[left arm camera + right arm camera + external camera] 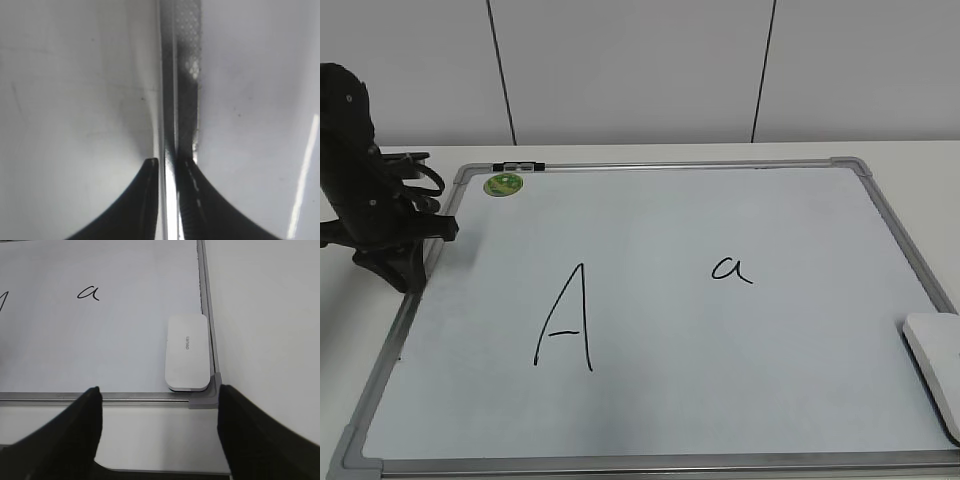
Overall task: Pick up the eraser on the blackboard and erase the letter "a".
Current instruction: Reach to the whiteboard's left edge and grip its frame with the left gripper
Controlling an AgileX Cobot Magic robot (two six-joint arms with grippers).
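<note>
My right gripper moves to the white eraser next and then closes across its middle (pixel 938 367) (pixel 188 353), with one finger on each of its long sides.
The whiteboard (pixel 670 165) lies flat on the table. The small letter "a" (pixel 732 268) is written right of its middle and also shows in the right wrist view (pixel 88 292). The white eraser (pixel 935 360) lies in the board's near right corner, partly cut off by the picture's edge. In the right wrist view the eraser (pixel 187 351) lies just beyond my open, empty right gripper (pixel 159 390), which hovers off the board's edge (pixel 100 400). My left gripper (pixel 415 265) is shut on the board's left frame rail (pixel 169 100), one finger on each side (pixel 170 162).
A large capital "A" (pixel 565 320) is drawn left of the middle. A round green magnet (pixel 504 184) sits near the far left corner, next to a small black-and-white clip (pixel 518 166) on the top rail. A white wall stands behind the table.
</note>
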